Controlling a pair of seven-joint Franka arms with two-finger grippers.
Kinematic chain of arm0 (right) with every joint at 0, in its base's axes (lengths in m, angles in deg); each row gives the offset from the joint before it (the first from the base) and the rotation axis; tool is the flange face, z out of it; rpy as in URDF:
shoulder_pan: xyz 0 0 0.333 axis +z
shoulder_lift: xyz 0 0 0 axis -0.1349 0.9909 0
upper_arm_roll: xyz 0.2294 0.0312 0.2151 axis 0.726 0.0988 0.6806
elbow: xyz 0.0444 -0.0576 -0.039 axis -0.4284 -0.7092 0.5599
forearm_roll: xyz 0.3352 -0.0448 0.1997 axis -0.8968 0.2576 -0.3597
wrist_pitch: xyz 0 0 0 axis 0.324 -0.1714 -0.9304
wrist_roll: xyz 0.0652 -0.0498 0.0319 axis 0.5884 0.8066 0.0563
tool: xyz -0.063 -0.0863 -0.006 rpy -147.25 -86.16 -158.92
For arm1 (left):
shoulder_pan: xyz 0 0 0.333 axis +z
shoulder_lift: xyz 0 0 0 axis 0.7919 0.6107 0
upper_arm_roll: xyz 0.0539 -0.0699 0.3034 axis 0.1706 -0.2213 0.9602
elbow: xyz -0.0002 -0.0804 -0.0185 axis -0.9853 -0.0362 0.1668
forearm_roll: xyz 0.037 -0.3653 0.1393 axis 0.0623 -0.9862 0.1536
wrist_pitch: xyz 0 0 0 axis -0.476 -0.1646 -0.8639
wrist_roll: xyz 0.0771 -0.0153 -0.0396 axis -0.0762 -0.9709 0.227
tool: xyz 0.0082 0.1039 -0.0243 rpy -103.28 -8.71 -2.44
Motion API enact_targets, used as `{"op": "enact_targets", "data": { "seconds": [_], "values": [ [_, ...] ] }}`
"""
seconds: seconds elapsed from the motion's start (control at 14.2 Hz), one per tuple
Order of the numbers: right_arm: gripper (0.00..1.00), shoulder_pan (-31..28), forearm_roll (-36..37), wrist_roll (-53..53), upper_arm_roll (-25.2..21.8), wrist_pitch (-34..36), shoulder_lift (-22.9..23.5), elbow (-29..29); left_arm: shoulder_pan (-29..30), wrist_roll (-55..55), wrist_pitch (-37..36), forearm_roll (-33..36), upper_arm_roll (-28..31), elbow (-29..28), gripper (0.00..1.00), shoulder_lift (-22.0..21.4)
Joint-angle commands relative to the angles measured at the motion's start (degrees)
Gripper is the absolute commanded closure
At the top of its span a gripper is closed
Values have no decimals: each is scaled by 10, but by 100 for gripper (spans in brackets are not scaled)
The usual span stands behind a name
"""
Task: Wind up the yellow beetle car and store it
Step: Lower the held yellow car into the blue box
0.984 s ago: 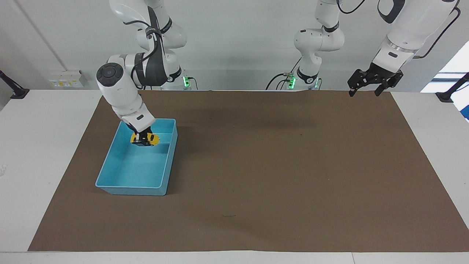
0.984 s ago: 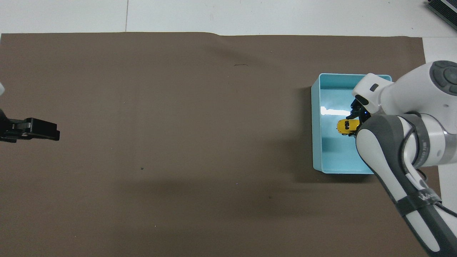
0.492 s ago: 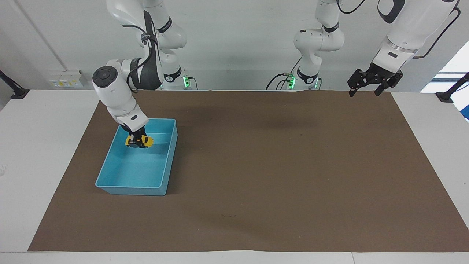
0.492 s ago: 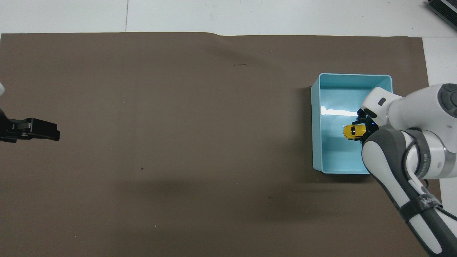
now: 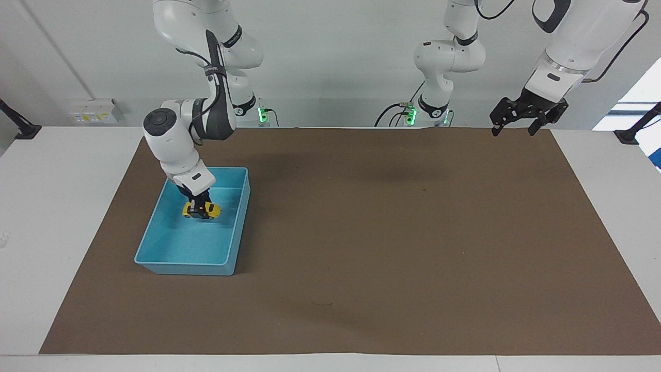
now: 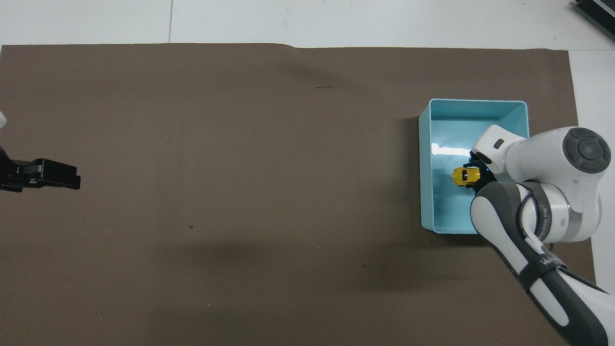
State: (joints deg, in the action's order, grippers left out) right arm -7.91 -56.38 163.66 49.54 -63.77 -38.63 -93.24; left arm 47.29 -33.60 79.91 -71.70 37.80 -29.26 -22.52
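Note:
Next, my right gripper releases the yellow beetle car on the bin's bottom, on the robots' side of the glare (image 6: 459, 177).
The tiny yellow beetle car (image 5: 203, 210) (image 6: 464, 176) is inside the light blue bin (image 5: 181, 267) (image 6: 424, 192), low over its floor in the half nearer the robots. My right gripper (image 5: 199, 207) (image 6: 475, 175) reaches down into the bin and is shut on the car. I cannot tell whether the wheels touch the floor. My left gripper (image 5: 513, 132) (image 6: 72, 181) waits open and empty in the air over the middle of the mat's edge at the left arm's end.
A brown mat (image 5: 361, 232) covers most of the white table, and the bin stands on it toward the right arm's end. The right arm's forearm hangs over the bin's edge nearest the robots.
The right gripper has lowered the car deeper into the bin and shifted slightly. The left arm has not moved.

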Motion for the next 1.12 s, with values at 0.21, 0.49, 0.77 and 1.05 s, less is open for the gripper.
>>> {"op": "enact_targets", "data": {
  "seconds": [0.21, 0.49, 0.77, 1.05],
  "values": [
    [83, -4, -5, 15, 4, -50, 29, -6, 6, 6, -6, 5, -5, 3, 0, -4],
    [82, -3, -6, 16, 4, -58, 35, -7, 6, 6, -6, 4, -5, 3, 0, -4],
    [82, -3, -6, 20, 4, -57, 40, -9, 6, 6, -6, 4, -5, 3, 0, -4],
    [80, -3, -5, 21, 4, -60, 42, -11, 6, 6, -6, 4, -5, 3, 0, -4]
  ]
}}
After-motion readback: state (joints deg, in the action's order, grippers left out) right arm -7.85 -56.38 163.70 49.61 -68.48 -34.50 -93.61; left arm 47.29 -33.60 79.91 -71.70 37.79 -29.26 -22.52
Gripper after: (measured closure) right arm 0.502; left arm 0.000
